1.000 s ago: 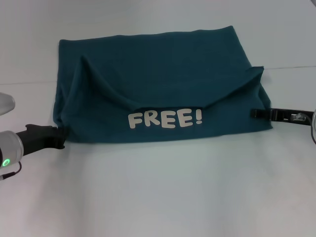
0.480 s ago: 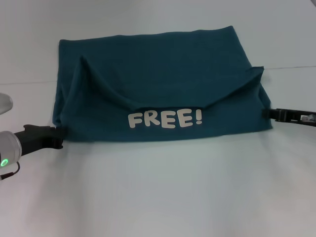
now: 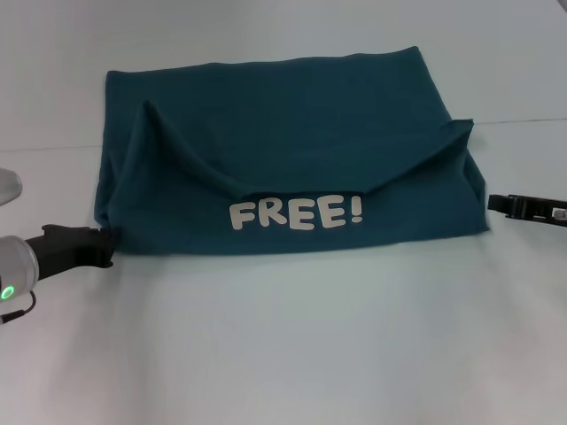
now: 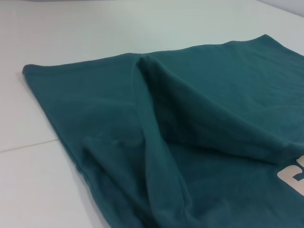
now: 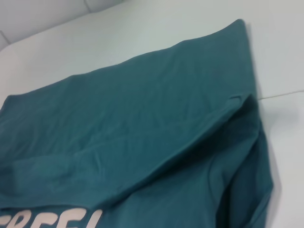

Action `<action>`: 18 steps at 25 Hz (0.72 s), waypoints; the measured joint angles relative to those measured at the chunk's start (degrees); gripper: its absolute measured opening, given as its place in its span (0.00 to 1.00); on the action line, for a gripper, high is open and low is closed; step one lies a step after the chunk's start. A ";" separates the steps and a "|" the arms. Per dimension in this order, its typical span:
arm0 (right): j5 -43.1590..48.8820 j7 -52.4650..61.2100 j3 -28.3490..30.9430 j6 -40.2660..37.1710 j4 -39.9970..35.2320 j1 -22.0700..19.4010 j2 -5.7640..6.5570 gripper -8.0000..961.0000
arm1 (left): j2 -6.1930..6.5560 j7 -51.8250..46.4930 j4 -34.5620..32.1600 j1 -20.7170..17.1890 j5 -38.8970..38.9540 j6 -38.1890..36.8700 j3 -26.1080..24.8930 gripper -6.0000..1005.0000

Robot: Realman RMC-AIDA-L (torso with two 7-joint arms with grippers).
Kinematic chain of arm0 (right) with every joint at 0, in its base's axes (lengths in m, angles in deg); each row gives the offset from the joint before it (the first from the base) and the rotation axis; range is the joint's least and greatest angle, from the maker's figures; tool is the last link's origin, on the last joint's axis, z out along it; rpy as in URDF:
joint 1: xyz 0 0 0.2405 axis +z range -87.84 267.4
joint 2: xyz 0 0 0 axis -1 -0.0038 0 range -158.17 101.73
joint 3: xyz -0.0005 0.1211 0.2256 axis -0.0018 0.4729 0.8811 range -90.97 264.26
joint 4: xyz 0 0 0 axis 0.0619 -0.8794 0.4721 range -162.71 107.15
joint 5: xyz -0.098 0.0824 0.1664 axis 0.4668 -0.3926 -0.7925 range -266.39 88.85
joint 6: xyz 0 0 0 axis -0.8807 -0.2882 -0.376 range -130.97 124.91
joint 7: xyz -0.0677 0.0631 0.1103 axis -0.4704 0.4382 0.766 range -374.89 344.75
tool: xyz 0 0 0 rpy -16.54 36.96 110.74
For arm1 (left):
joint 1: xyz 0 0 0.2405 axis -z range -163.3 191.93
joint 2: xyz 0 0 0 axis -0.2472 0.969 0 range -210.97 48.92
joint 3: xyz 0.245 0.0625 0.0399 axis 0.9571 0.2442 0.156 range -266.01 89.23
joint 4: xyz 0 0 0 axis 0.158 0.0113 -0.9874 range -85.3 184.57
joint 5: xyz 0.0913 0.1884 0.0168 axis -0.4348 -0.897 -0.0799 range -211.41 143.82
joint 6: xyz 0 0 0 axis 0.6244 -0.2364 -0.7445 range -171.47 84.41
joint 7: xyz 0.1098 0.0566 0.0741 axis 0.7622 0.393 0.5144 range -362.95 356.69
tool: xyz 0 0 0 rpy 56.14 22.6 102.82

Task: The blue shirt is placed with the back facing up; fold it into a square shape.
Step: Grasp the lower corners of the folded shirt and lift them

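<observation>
The shirt's near corner is just beyond the fingers of my right gripper, so that gripper should open and take that corner (image 3: 479,220) before both grippers pull the shirt nearer.
The blue shirt (image 3: 292,159) lies folded into a wide rectangle on the white table (image 3: 292,345). A folded-over flap along its near edge shows a white "FREE!" print (image 3: 297,214), and two diagonal creases run up towards the corners. My left gripper (image 3: 104,245) sits low at the shirt's near left corner, its tip right at the fabric edge. My right gripper (image 3: 494,203) is just off the shirt's right edge, with a small gap between them. The left wrist view shows the shirt (image 4: 190,133) and its raised crease close up. The right wrist view shows the shirt (image 5: 142,123) too.
White table surface surrounds the shirt on all sides. A thin seam line (image 3: 523,121) crosses the table behind the shirt's right corner.
My right gripper has drawn back to the right, from touching the shirt's right edge to clear of it. My left gripper has slid slightly back to the left. The shirt has not moved.
</observation>
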 joint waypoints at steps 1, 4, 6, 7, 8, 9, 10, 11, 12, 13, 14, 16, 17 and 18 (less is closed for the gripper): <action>0.00 0.00 0.35 0.06 -0.02 -0.03 -0.06 0.03 | 0.00 -0.09 0.00 0.00 0.00 0.00 0.06 0.02; 0.00 -0.03 0.93 0.37 -0.05 -0.04 -0.09 0.02 | 0.00 -0.14 0.00 0.00 0.00 0.00 0.13 0.02; 0.00 -0.08 1.11 0.47 0.19 0.17 -0.09 0.04 | 0.00 -0.16 0.00 0.00 0.00 0.01 0.13 0.02; 0.04 -0.09 1.00 0.46 0.44 0.46 -0.10 0.04 | 0.00 -0.16 0.00 0.00 0.00 0.00 0.13 0.02; 0.04 -0.09 1.00 0.46 0.44 0.46 -0.10 0.05 | 0.00 -0.16 0.00 0.01 0.00 0.00 0.13 0.02; 0.17 -0.10 0.84 0.48 0.50 0.67 -0.20 0.06 | 0.00 -0.17 0.00 0.03 0.00 0.00 0.15 0.02; 0.28 -0.10 0.75 0.48 0.54 0.84 -0.31 0.06 | 0.00 -0.16 0.00 0.09 0.00 0.00 0.19 0.02; 0.50 -0.10 0.68 0.58 0.59 1.06 -0.47 0.07 | 0.00 -0.17 0.00 0.14 0.00 0.00 0.20 0.02; 0.69 -0.10 0.62 0.67 0.64 1.25 -0.60 0.08 | 0.00 -0.16 0.00 0.19 0.00 0.00 0.21 0.02; 0.88 -0.10 0.57 0.83 0.72 1.48 -0.70 0.09 | 0.00 -0.17 0.00 0.22 0.00 0.00 0.23 0.02; 1.00 -0.10 0.52 1.10 0.97 1.69 -0.77 0.13 | 0.00 -0.17 0.01 0.27 0.00 0.00 0.26 0.02; 1.10 -0.12 0.43 1.76 1.57 1.96 -0.81 0.22 | 0.00 -0.15 0.01 0.35 0.00 0.00 0.29 0.02; 1.11 -0.12 0.34 2.13 1.84 2.02 -0.81 0.27 | 0.00 -0.14 0.01 0.36 0.00 0.00 0.30 0.02; 1.12 -0.12 0.27 2.44 1.99 2.04 -0.81 0.31 | 0.00 -0.14 0.00 0.38 0.00 0.00 0.29 0.02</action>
